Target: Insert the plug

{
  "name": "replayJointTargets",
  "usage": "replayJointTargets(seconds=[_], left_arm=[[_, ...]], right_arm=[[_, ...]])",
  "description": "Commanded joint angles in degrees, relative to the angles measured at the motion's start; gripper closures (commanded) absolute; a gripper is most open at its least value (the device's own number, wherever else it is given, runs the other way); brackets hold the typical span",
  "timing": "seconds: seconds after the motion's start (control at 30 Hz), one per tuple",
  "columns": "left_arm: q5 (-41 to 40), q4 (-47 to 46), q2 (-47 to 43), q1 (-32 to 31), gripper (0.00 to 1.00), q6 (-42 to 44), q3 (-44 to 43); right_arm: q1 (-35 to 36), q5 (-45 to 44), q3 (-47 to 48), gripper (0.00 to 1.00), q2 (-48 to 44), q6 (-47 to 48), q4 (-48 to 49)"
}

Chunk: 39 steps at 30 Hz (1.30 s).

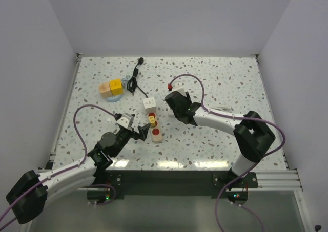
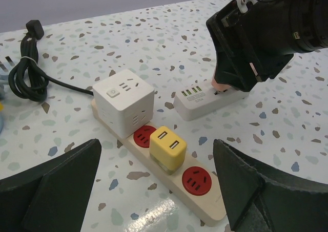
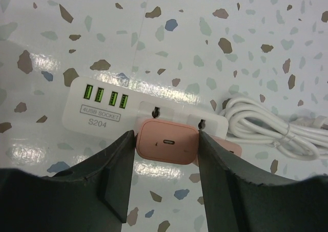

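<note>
The pink plug, now held over the strip's socket end, will be let go by my right gripper in the white power strip's socket (image 1: pixel 178 112) (image 3: pixel 160 136) that is closest to the USB ports.
My right gripper (image 3: pixel 166 191) is shut on a pink plug (image 3: pixel 166 141) with a USB-C port, one finger on each side of it. It holds the plug over the socket end of a white power strip (image 3: pixel 113 106) marked "4USB SOCKET"; I cannot tell whether the prongs are in. The left wrist view shows the same strip (image 2: pixel 197 101) under the right gripper (image 2: pixel 225 83). My left gripper (image 2: pixel 156 165) is open and empty, to the left of a beige power strip (image 2: pixel 210 204) with red sockets. That strip carries a yellow plug (image 2: pixel 167 147) and a white cube adapter (image 2: pixel 124 101).
The white strip's coiled cable (image 3: pixel 271 124) lies to its right. A black cord (image 1: pixel 134 78) and yellow and tan blocks on a blue disc (image 1: pixel 111 88) lie at the back left. White walls enclose the speckled table (image 1: pixel 215 73).
</note>
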<state>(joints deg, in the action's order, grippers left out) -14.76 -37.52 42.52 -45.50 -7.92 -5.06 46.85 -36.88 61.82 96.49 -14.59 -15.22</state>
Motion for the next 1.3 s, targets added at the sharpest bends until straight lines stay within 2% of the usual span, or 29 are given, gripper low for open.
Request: replayJointTargets(seconds=[0.0, 0.97, 1.27], left_arm=[[0.35, -1.59, -0.07, 0.23, 0.04, 0.10, -2.24], [1.32, -1.95, -0.07, 0.14, 0.04, -0.16, -1.88], [1.84, -1.95, -0.25, 0.14, 0.04, -0.16, -2.06]], right_arm=[[0.08, -0.74, 1.29, 1.00, 0.28, -1.32, 0.19], [0.00, 0.23, -1.53, 1.00, -3.24, -4.39, -0.33], [0.00, 0.32, -5.66, 1.00, -4.64, -5.54, 1.60]])
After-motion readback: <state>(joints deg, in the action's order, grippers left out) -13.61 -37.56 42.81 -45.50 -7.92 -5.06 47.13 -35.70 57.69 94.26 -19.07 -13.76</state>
